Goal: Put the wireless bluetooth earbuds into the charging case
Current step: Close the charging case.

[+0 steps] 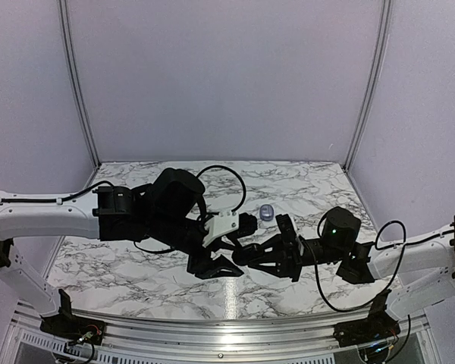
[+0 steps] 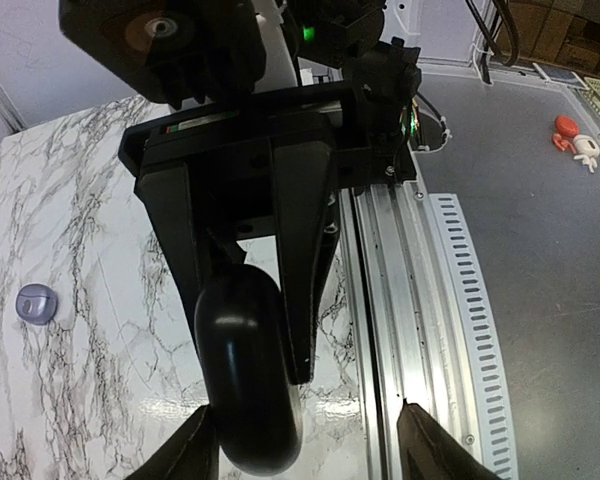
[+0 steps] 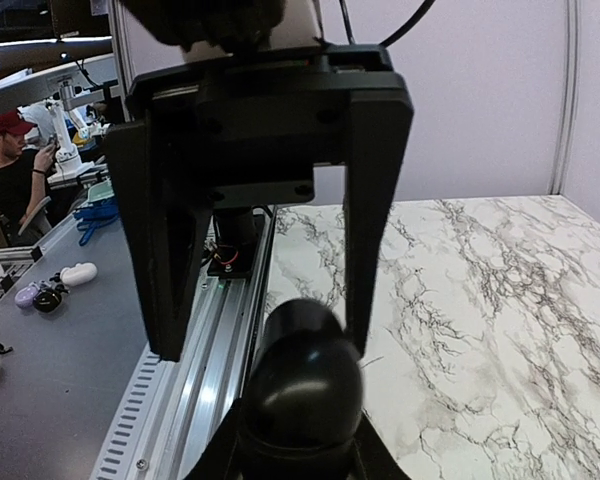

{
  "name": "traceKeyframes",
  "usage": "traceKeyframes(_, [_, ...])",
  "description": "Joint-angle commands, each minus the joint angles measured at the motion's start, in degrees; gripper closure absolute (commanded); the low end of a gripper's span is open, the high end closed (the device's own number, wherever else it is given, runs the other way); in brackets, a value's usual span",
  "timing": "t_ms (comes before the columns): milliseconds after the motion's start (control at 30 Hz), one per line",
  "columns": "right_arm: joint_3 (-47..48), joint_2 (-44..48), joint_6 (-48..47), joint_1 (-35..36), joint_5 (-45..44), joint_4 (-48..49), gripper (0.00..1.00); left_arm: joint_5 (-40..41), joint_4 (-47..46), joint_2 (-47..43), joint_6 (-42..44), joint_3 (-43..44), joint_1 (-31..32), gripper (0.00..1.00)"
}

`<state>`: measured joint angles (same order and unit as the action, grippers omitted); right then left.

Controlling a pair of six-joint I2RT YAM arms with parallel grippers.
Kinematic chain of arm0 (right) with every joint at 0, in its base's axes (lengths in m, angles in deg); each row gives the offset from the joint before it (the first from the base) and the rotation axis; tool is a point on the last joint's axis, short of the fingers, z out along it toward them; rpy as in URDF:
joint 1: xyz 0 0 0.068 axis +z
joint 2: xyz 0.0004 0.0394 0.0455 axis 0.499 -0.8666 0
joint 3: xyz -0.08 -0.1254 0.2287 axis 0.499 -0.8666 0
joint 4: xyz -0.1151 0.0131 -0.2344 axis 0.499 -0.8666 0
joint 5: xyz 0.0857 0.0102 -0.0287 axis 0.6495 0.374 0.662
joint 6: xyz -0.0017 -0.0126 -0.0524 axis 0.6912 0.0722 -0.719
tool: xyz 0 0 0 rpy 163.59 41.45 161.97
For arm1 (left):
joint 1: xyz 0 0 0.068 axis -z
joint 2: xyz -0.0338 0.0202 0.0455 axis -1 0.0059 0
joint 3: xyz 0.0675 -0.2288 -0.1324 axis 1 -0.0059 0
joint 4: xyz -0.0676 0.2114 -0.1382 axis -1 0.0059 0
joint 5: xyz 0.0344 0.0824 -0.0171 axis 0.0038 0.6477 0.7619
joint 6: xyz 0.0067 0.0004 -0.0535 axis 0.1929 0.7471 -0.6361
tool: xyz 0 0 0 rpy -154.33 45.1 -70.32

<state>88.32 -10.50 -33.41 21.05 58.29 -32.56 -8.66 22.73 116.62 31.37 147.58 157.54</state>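
Note:
I will set the black charging case on the marble (image 1: 265, 230) just in front of the lilac charging case with my right gripper.
My right gripper (image 1: 246, 256) is shut on a glossy black oval charging case (image 2: 245, 375) and holds it above the marble near the table's front edge. The case also shows in the right wrist view (image 3: 305, 390), and I cannot tell whether its lid is open. My left gripper (image 2: 308, 445) faces it with jaws wide open. Its fingers (image 3: 375, 200) straddle the case, one tip close beside it. One small lilac charging case (image 1: 267, 213) lies on the marble behind the grippers, and shows in the left wrist view (image 2: 36, 303). Black earbuds are in view on the grey bench.
The aluminium rail (image 2: 400, 300) runs along the table's front edge just below the grippers. White booth walls close off the back and sides. Beyond the rail is a grey bench (image 3: 50, 370) with small loose items, and a person sits there.

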Motion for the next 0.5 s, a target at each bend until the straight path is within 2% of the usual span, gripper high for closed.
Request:
traceKeyframes(0, [0.47,-0.70,2.99,-1.11,0.08,3.71,1.00,-1.17,-1.92,-1.13,2.80,-0.80,2.18,0.39])
traceKeyframes(300, [0.31,-0.93,4.81,-2.22,0.74,4.62,1.00,7.53,-2.01,-0.88,4.91,-1.27,3.93,0.41])
traceKeyframes(467, [0.50,-1.38,5.43,-2.42,-0.18,4.16,1.00,14.38,-3.25,-0.98,3.34,-1.34,3.91,0.38])
